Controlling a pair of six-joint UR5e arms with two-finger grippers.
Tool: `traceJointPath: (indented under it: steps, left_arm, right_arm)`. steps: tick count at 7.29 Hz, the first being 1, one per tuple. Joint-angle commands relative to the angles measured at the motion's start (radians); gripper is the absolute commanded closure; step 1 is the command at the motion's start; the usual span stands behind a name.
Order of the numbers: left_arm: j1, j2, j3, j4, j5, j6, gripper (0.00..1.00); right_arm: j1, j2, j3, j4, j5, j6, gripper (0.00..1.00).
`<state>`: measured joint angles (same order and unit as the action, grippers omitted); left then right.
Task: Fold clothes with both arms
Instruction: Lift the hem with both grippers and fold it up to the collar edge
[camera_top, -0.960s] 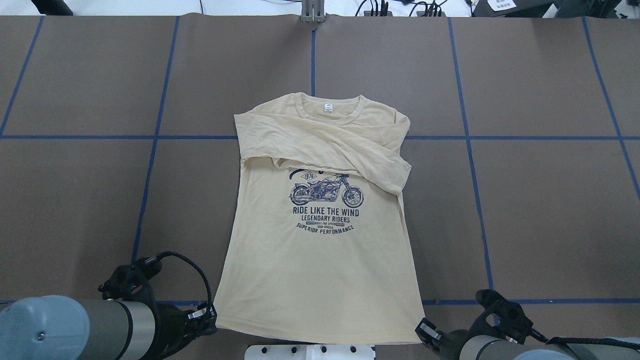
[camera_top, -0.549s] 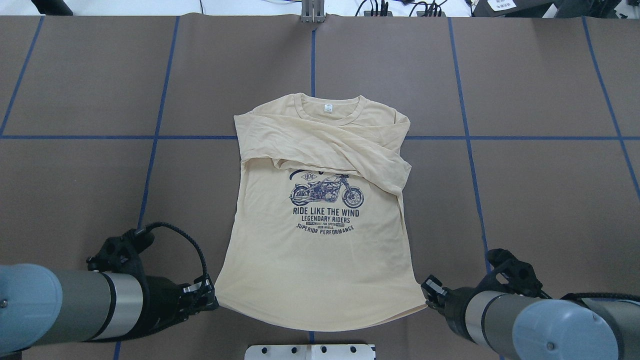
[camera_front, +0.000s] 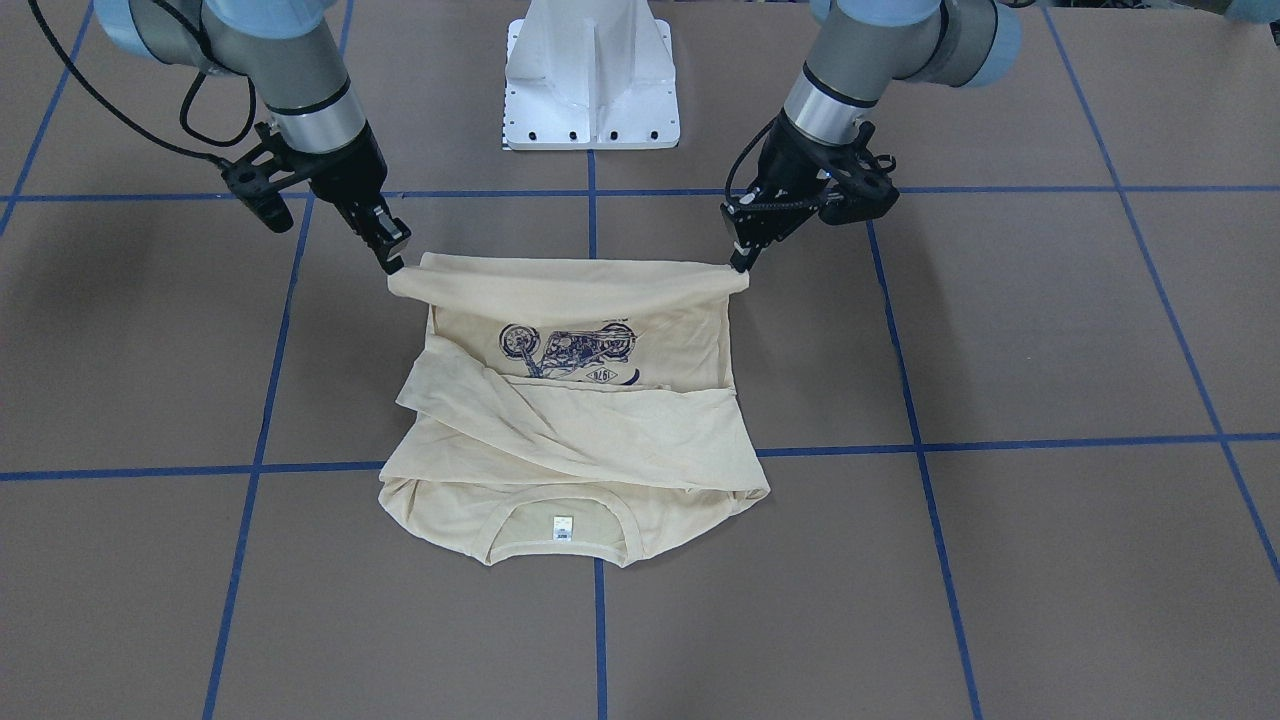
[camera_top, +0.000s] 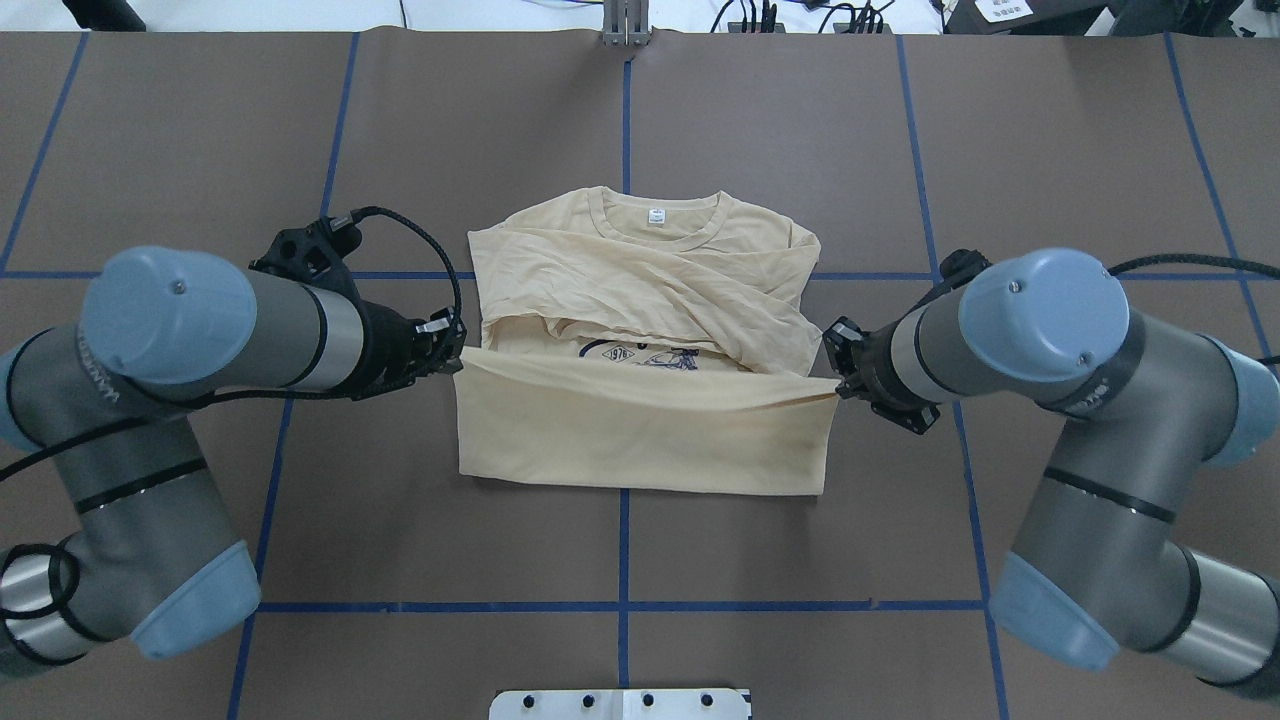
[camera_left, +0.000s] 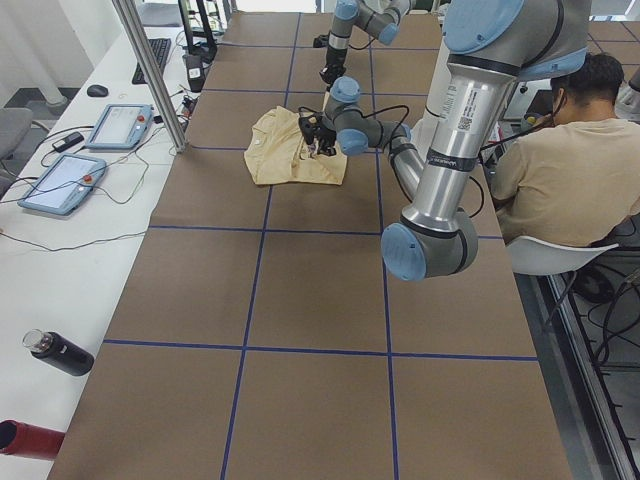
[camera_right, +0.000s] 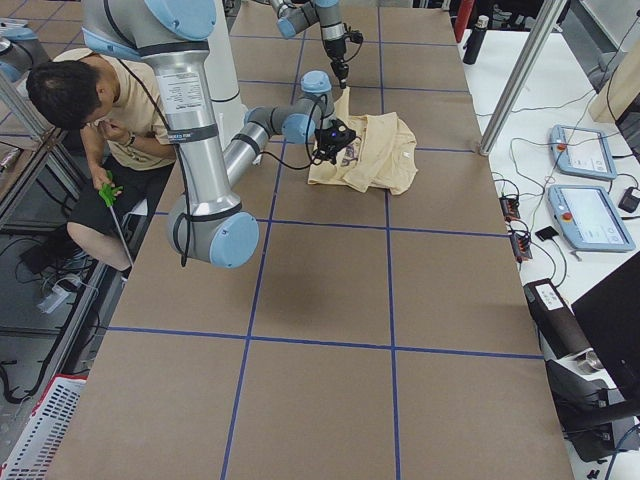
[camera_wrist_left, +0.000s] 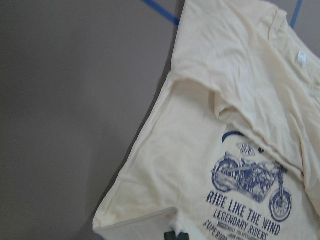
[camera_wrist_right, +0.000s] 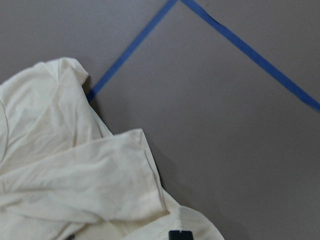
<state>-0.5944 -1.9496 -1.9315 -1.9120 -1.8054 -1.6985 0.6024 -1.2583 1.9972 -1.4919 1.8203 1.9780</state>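
I will use my left gripper to let go of the shirt's hem corner on the cream-yellow shirt's shoulder corner (camera_front: 761, 494), just beyond the blue tape line.
The cream-yellow shirt (camera_top: 640, 300) lies mid-table, neckline and white tag at the far side, both sleeves folded across the chest. Its bottom hem is lifted and carried over the body, so the plain back (camera_top: 640, 430) faces up and half covers the motorcycle print (camera_front: 565, 345). My left gripper (camera_top: 452, 352) is shut on the hem's left corner. My right gripper (camera_top: 838, 378) is shut on the hem's right corner. In the front-facing view the raised hem (camera_front: 570, 280) stretches taut between the left gripper (camera_front: 738, 262) and the right gripper (camera_front: 392, 262). The left wrist view shows the print (camera_wrist_left: 250, 185).
The brown table (camera_top: 900, 150) is marked with blue tape lines. The white pedestal base (camera_front: 592, 75) stands at the near edge. A seated person (camera_left: 560, 150) is behind the robot. Tablets (camera_right: 590, 215) and cables lie on a white bench along the table's far edge.
Both grippers have lifted the hem corners and carried them away from the robot, over the shirt. The lower part now folds over itself and covers the printed text.
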Motion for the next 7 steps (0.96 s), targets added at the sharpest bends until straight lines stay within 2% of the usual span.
traceJointPath:
  steps: [1,4,6,7]
  left_arm:
    - [-0.076,-0.051,0.087,-0.007,-0.006,0.053,1.0]
    - [-0.125,-0.104,0.144,-0.027,-0.008,0.053,1.0]
    - [-0.128,-0.137,0.285,-0.157,-0.005,0.051,1.0]
    - [-0.146,-0.17,0.374,-0.209,-0.005,0.053,1.0]
  right_arm:
    - [0.117,0.145,-0.198,-0.002,0.014,-0.099,1.0]
    - [0.183,0.21,-0.3,-0.004,0.036,-0.18,1.0]
    - [0.185,0.321,-0.459,0.001,0.033,-0.211,1.0]
    - [0.185,0.324,-0.487,0.005,0.028,-0.249,1.0]
